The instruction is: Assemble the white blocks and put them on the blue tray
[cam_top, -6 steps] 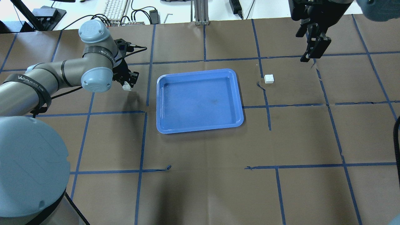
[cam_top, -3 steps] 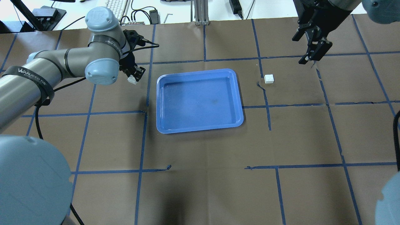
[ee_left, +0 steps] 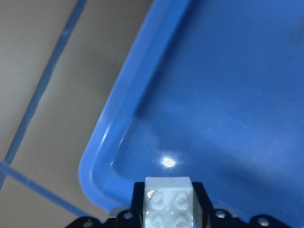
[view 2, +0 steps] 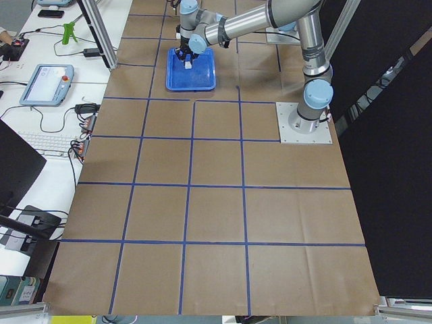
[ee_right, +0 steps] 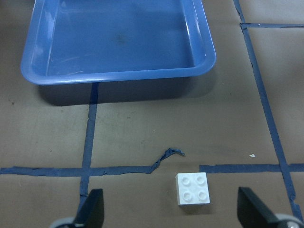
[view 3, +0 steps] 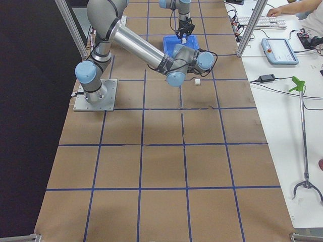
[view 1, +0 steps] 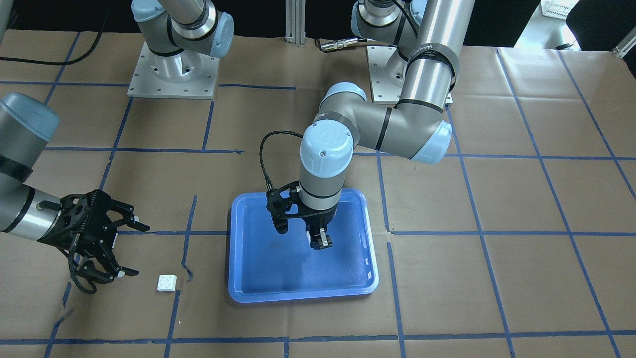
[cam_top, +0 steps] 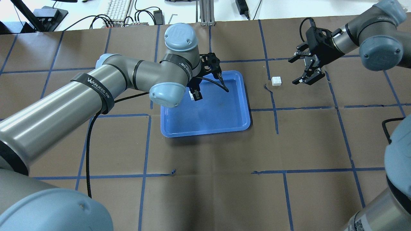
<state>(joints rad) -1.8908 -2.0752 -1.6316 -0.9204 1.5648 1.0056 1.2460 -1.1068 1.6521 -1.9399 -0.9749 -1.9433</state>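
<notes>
My right gripper is to close on the opposite sides (view 1: pixel 167 283) (ee_right: pixel 193 189) of the loose white block, which lies studs up near the torn piece of tape.
My left gripper (cam_top: pixel 195 95) is shut on a small white block (ee_left: pixel 168 205) and holds it above the blue tray (cam_top: pixel 205 132), over the tray's far left part. It also shows in the front view (view 1: pixel 322 242). The second white block (cam_top: pixel 276 81) lies studs up on the brown paper to the right of the tray. My right gripper (cam_top: pixel 293 71) is open and empty, just right of that block. In the right wrist view the block (ee_right: pixel 192 189) sits between the spread fingers (ee_right: pixel 92 211), with the tray (ee_right: pixel 118 76) beyond it.
Brown paper with a blue tape grid covers the table. A torn piece of tape (ee_right: pixel 166 156) lies between the loose block and the tray. A keyboard (cam_top: pixel 118 8) and cables lie past the table's far edge.
My left arm has swung right with its white block, from left of the tray to over the tray. My right gripper has moved left and down to beside the loose block.
</notes>
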